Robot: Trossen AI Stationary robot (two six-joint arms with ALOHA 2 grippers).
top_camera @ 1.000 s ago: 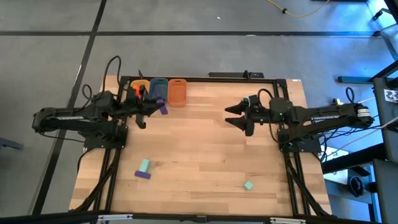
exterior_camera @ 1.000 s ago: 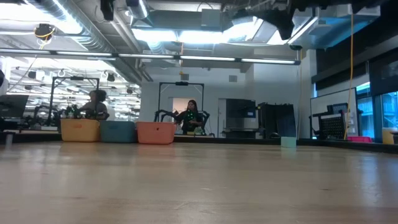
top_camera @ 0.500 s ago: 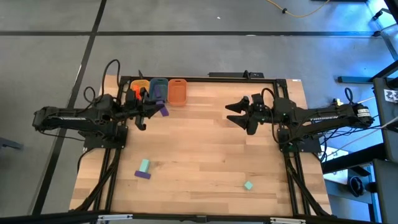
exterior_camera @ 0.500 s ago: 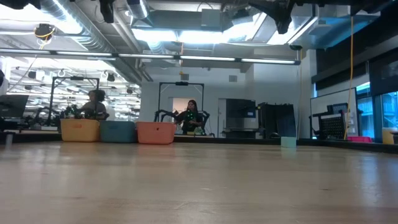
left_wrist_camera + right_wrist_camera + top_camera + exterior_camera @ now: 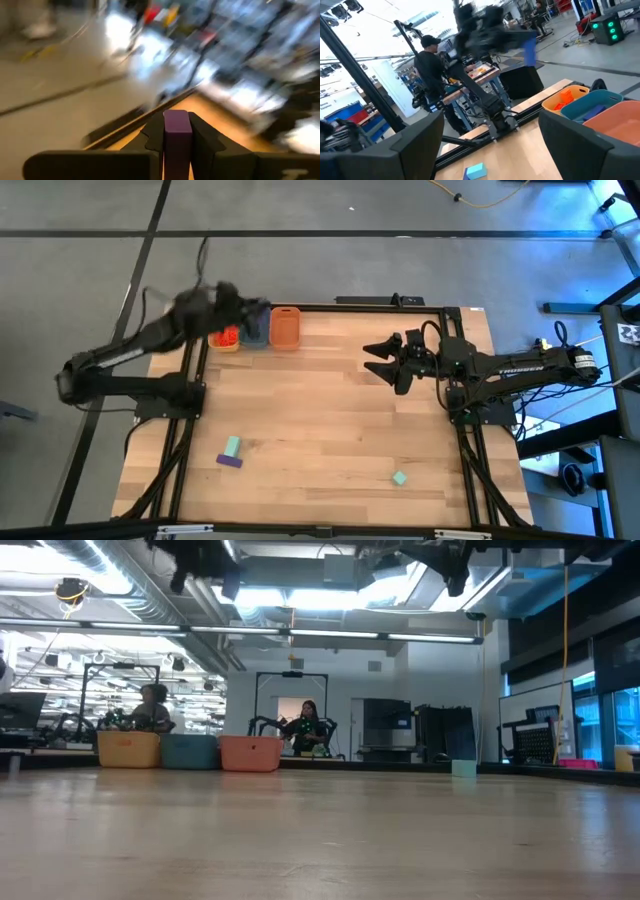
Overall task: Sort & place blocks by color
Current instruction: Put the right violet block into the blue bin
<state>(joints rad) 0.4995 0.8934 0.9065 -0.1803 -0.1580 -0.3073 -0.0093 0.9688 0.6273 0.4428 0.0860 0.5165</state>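
Note:
My left gripper will release the purple block inside the blue tub (image 5: 257, 335), between the yellow tub and the orange tub.
My left gripper (image 5: 243, 308) is blurred, raised over the far-left tubs and shut on a purple block (image 5: 177, 134). The yellow tub (image 5: 225, 339) holds orange-red blocks; the blue tub (image 5: 256, 332) and orange tub (image 5: 285, 327) stand beside it. A teal bar (image 5: 232, 446), a purple bar (image 5: 230, 462) and a teal cube (image 5: 399, 478) lie flat on the table near its front. My right gripper (image 5: 376, 361) is open and empty above the table's right half. In the right wrist view I see the left arm with the purple block (image 5: 530, 49). My left gripper pinches the purple block between its two fingers (image 5: 201, 142), which lie on its two opposite sides (image 5: 176, 150). The block is lifted clear, high above the table by the tubs.
The three tubs stand in a row at the table's far left edge, also in the low view (image 5: 190, 751). A black frame (image 5: 400, 302) runs along the far edge. A person (image 5: 431, 75) stands beyond the table. Bare wood lies between the arms.
My left gripper has risen quickly and swung toward the table's far edge, from beside the tubs to above them, carrying the purple block, still shut on it.

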